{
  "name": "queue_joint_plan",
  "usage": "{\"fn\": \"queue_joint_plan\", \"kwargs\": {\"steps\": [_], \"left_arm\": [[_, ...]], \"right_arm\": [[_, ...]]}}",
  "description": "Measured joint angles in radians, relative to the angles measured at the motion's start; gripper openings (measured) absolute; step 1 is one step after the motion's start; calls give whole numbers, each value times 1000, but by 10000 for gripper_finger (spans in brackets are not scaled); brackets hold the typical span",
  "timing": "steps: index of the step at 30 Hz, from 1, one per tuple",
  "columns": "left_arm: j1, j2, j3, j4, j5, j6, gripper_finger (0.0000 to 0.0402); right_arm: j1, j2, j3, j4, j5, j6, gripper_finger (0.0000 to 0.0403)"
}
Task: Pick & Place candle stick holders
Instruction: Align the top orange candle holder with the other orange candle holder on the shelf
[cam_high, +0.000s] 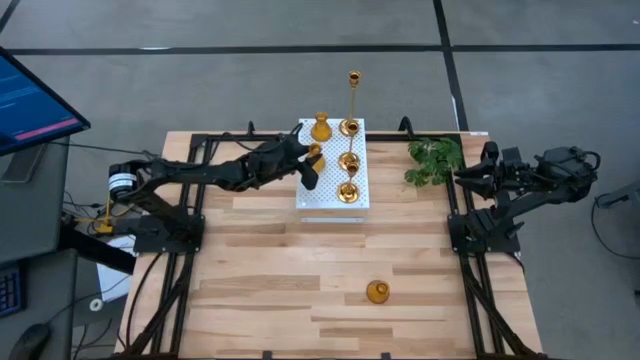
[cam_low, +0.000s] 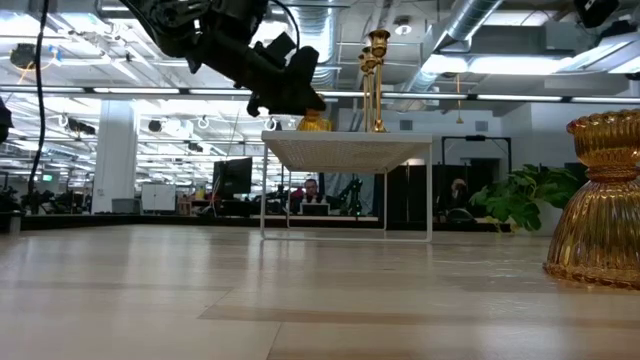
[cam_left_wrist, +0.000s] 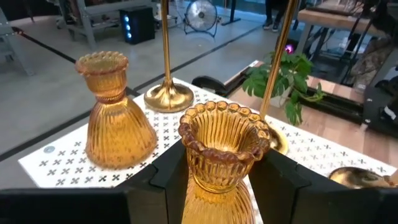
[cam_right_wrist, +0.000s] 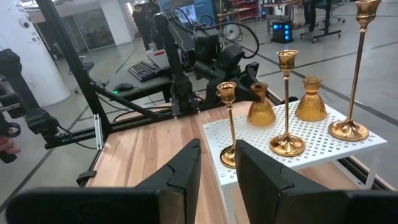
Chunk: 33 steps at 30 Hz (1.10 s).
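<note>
My left gripper is going to release the amber holder on the white stand (cam_high: 321, 163) (cam_left_wrist: 222, 210), beside the middle brass candlestick.
My left gripper (cam_high: 312, 162) is over the left edge of the white perforated stand (cam_high: 333, 198), shut on an amber ribbed glass candle holder (cam_left_wrist: 221, 149). A second amber holder (cam_left_wrist: 115, 118) stands on the stand's far left corner. Three brass candlesticks stand on it by their round bases: a tall one (cam_high: 352, 100) at the far side, and two shorter ones (cam_high: 348, 160), (cam_high: 347, 190). Another amber holder (cam_high: 377, 292) stands on the table near the front. My right gripper (cam_right_wrist: 217, 165) is open and empty at the table's right edge. My left gripper pinches the amber holder's ribbed body just below its flared scalloped rim (cam_left_wrist: 211, 177) between its two fingers (cam_left_wrist: 158, 180). The fingers come from the table's left, slanting down. The holder stands upright; the fingers hide its base, so I cannot tell whether it rests on the stand.
A green leafy plant (cam_high: 434, 160) lies at the far right, between the stand and my right arm. The wooden table between the stand and the near amber holder (cam_low: 600, 200) is free. Black frame rails run along both side edges.
</note>
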Motion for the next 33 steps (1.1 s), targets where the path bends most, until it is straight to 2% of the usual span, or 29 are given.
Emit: {"fn": "queue_joint_plan", "kwargs": {"steps": [9,33], "left_arm": [[0,20,2,54,12,4,145],[0,34,2,49,24,4,145]], "right_arm": [[0,0,0,0,0,0,91],[0,0,0,0,0,0,91]]}}
